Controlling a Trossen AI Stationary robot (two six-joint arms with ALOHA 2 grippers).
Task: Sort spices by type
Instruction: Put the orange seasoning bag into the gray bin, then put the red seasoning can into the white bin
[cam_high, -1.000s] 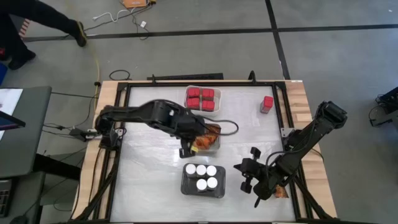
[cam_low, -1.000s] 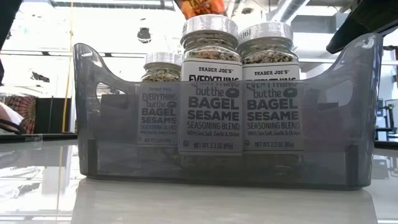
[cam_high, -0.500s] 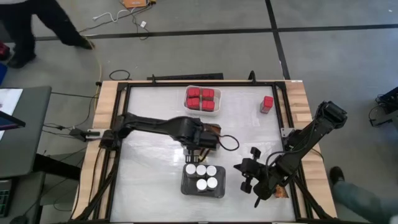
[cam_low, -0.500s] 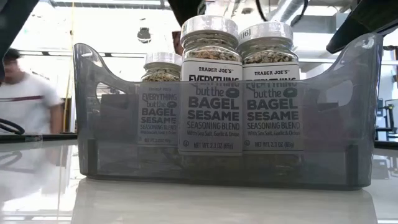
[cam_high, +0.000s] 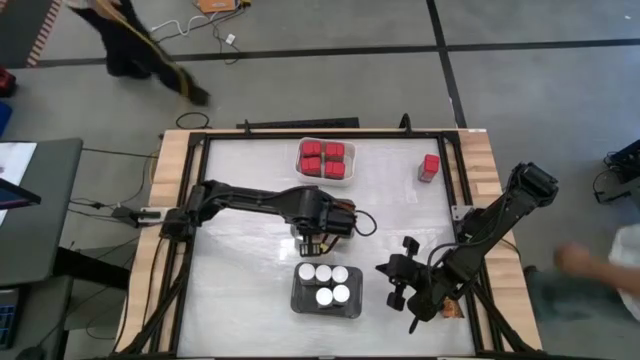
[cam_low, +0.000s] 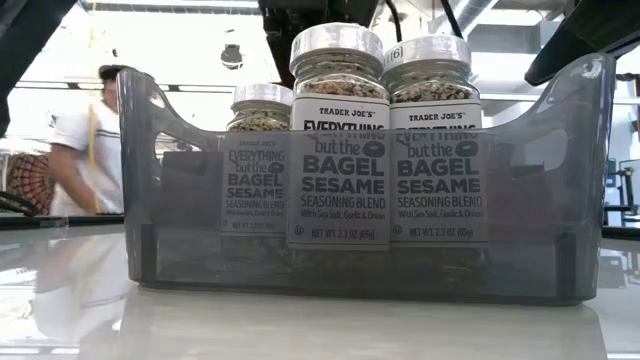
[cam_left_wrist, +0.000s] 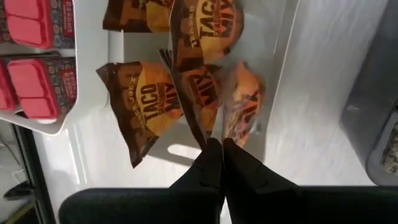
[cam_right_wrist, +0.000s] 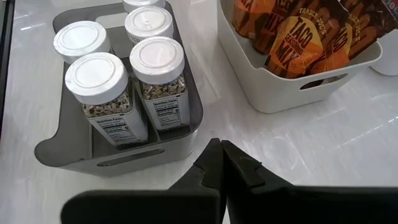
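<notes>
The robot's left gripper should release the taco packet inside the pale tray (cam_high: 308, 233) (cam_left_wrist: 241, 106), along the pale tray's side that faces the dark grey tray.
My left gripper (cam_high: 319, 238) points steeply down over the pale tray (cam_right_wrist: 273, 93) of orange-brown taco packets (cam_left_wrist: 146, 99) at the table's middle and is shut on one packet (cam_left_wrist: 202, 74). Red containers (cam_high: 323, 158) fill a white tray at the far side, and one red container (cam_high: 430, 167) stands alone at the far right. Jars with white lids (cam_high: 324, 283) stand in the dark grey tray (cam_low: 560, 220) near the front. My right gripper (cam_right_wrist: 219, 149) hovers shut to the right of that tray, touching nothing. My left gripper pinches the packet's narrow end edge (cam_left_wrist: 207, 127) between its two shut fingers, coming from above and pointing steeply down. The packet hangs below the fingers into the pale tray among the other packets; whether its lower end rests on them, I cannot tell.
One more orange packet (cam_high: 452, 310) lies under the right arm at the near right edge. Black rails frame the tabletop. Bare tabletop lies at the left and between the trays and the lone red container. People move in the room beyond the table.
My left gripper has gone down and a little toward the table's right edge, tipping to point more steeply down, and stays shut on the packet. The packet has sunk into the pale tray. My right arm has kept still.
</notes>
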